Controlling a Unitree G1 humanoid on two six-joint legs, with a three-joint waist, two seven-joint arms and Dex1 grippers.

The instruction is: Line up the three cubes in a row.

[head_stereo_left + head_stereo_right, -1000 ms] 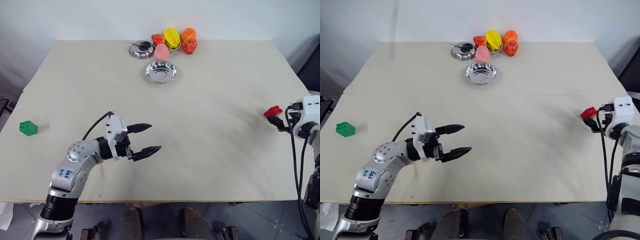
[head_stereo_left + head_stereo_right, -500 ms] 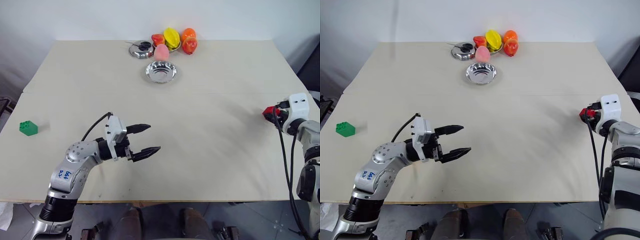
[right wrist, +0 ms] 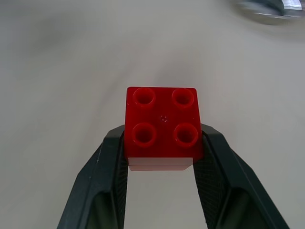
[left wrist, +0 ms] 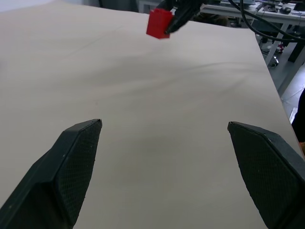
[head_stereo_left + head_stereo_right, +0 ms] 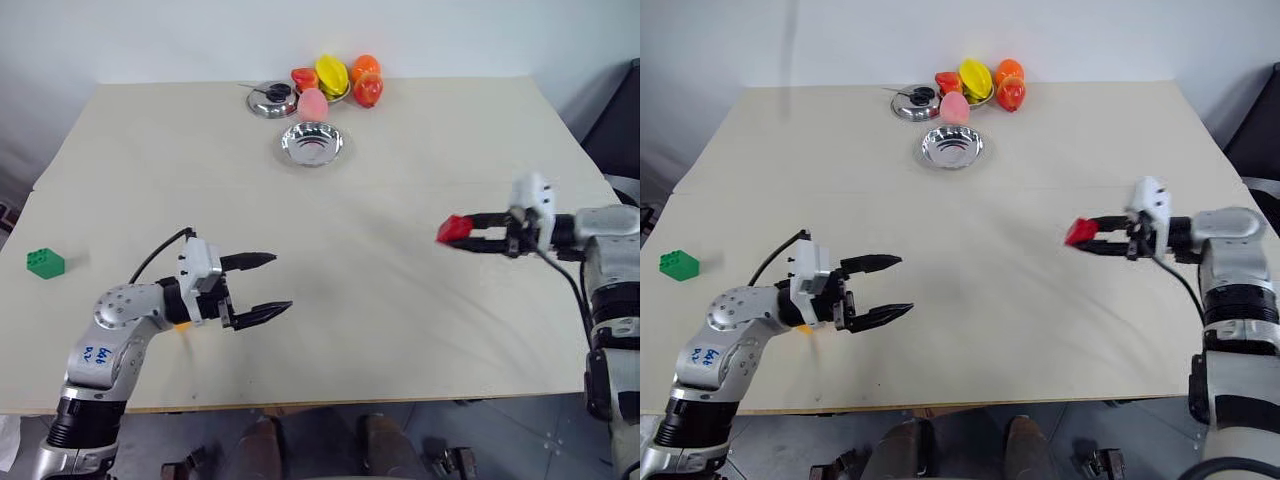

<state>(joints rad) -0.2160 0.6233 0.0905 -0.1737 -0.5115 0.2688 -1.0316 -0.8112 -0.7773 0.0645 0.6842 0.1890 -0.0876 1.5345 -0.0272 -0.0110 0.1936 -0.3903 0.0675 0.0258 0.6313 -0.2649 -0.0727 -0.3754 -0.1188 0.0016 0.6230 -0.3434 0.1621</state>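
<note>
I need to set the red cube on the bare tabletop [image 5: 427, 279] by my right gripper's fingertips, slightly toward the table's near edge.
My right gripper [image 5: 466, 233] is shut on the red cube [image 5: 453, 229], holding it above the table right of centre with its studs up; both fingers press the sides of the red cube [image 3: 163, 125]. The green cube [image 5: 45, 263] lies alone near the table's left edge. My left gripper [image 5: 280, 282] hovers open and empty over the front left of the table, pointing right toward the red cube [image 4: 159, 23]. A sliver of orange-yellow [image 5: 183, 324] shows under my left wrist, mostly hidden; I cannot tell if it is the third cube.
At the back of the table [image 5: 420, 140] stand a steel bowl [image 5: 313, 143], a small steel dish [image 5: 270, 100] and a cluster of toy fruits [image 5: 335, 80]. Bare tabletop lies between my two grippers.
My right gripper has swung from the table's right edge inward to the left, carrying the red cube, and turned to point left. The left gripper drifted slightly left. The camera view shifted.
</note>
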